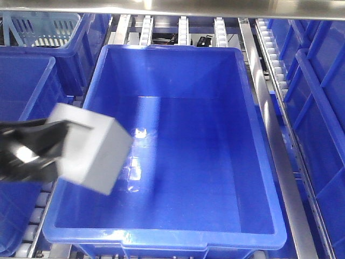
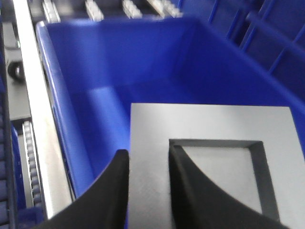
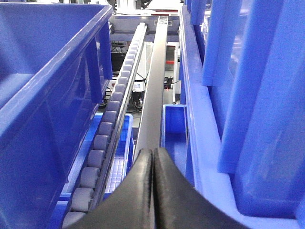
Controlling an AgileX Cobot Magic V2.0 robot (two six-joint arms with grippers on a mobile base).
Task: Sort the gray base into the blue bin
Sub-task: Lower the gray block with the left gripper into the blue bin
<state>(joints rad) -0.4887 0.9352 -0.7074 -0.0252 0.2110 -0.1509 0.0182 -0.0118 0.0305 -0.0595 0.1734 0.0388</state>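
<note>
Next, I release the gray base with my left gripper on the middle of the blue bin's bottom (image 1: 161,162), next to the bright glare.
The gray base (image 1: 91,148) is a matte gray block held over the left wall of the blue bin (image 1: 259,178). My left gripper (image 1: 54,143) comes in from the left and is shut on it. In the left wrist view the gray base (image 2: 214,129) shows its square recess. My left gripper (image 2: 148,164) pinches the recess's left wall, one finger (image 2: 114,191) outside and one inside the recess. The blue bin (image 2: 114,62) lies below and beyond, with nothing on its floor. My right gripper (image 3: 153,160) is shut and empty, low between crates.
More blue crates stand at left (image 1: 27,86) and right (image 1: 323,108). A paler slotted basket (image 1: 40,27) sits at the back left. Roller tracks (image 1: 183,27) and metal rails (image 1: 275,140) run beside the bin. In the right wrist view a roller track (image 3: 109,129) runs between crates.
</note>
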